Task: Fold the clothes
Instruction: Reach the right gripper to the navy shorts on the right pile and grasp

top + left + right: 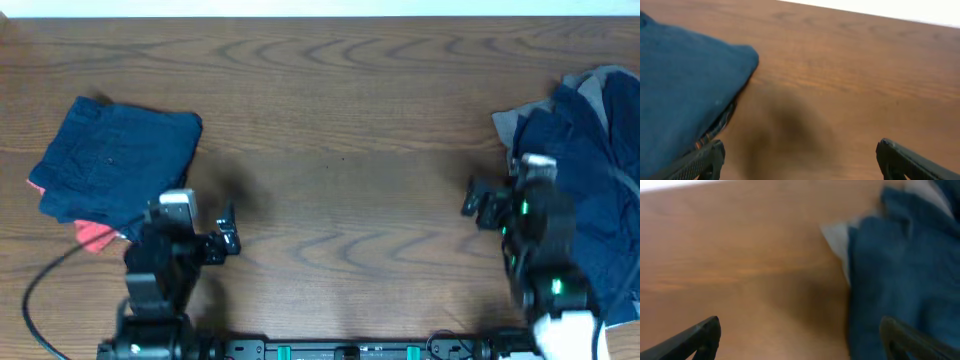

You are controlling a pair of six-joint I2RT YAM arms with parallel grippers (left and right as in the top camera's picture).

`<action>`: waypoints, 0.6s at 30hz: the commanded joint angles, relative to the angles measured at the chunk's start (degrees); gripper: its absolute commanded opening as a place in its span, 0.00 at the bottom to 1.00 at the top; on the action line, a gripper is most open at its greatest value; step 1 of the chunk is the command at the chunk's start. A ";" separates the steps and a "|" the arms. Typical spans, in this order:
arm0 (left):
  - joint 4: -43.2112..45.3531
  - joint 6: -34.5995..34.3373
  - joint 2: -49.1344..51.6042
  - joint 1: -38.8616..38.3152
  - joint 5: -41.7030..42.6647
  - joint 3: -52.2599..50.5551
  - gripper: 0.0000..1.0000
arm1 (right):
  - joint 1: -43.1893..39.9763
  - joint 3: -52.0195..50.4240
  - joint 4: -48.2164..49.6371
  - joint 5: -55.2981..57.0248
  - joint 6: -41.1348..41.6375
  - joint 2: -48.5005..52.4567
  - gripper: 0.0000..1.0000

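Next, my right gripper closes on the navy heap's inner edge [513, 169] [859, 347], which faces the folded navy garment, a little nearer than the corner of the grey garment.
A folded navy garment [115, 160] lies at the left of the table on a coral-red piece [93, 236]; its corner shows in the left wrist view [685, 90]. A loose heap of navy clothes [590, 170] with a grey garment [512, 125] lies at the right edge; it also shows in the right wrist view [900, 280]. My left gripper [226, 232] is open and empty, just right of the folded pile. My right gripper [483, 205] is open and empty at the heap's left edge, its right finger over the navy cloth.
The brown wooden table [340, 150] stretches between the two piles. A black cable [40, 280] loops at the front left. The arm bases sit along the front edge.
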 commanded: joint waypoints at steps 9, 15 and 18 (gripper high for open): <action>-15.45 -0.50 21.84 -0.11 0.92 18.69 0.98 | -12.61 16.70 -5.70 1.20 2.05 28.98 0.99; -15.65 -0.50 26.75 -0.11 0.96 18.69 0.98 | -14.53 16.68 -5.05 1.36 4.68 39.67 0.89; -15.65 -0.52 28.02 -0.11 0.96 18.69 0.98 | -14.53 16.68 -4.74 1.53 4.79 44.09 0.67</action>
